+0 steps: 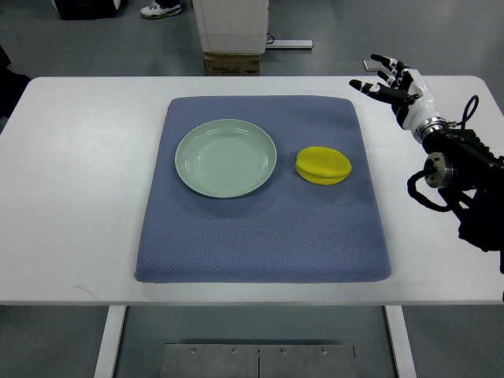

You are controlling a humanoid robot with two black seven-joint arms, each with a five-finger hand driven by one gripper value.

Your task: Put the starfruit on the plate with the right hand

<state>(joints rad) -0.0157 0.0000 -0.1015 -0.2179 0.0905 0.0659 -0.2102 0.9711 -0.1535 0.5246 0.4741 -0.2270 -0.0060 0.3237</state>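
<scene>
The fingers of my right gripper should close around the middle of the yellow starfruit (323, 163), on its far and near long sides, beside the plate.
A yellow starfruit (324, 165) lies on the blue mat (264, 236), just right of a pale green plate (226, 157) that holds nothing. My right hand (391, 83) hovers over the white table at the far right, above and to the right of the starfruit and well apart from it. Its fingers are spread and hold nothing. The black forearm runs down to the right edge of the picture. The left arm does not show.
The mat covers the middle of a white table (79, 197). Beyond the table's far edge stand a cardboard box (233, 63) and a white cabinet (231, 24). A person's shoe (161, 9) shows on the floor at the top.
</scene>
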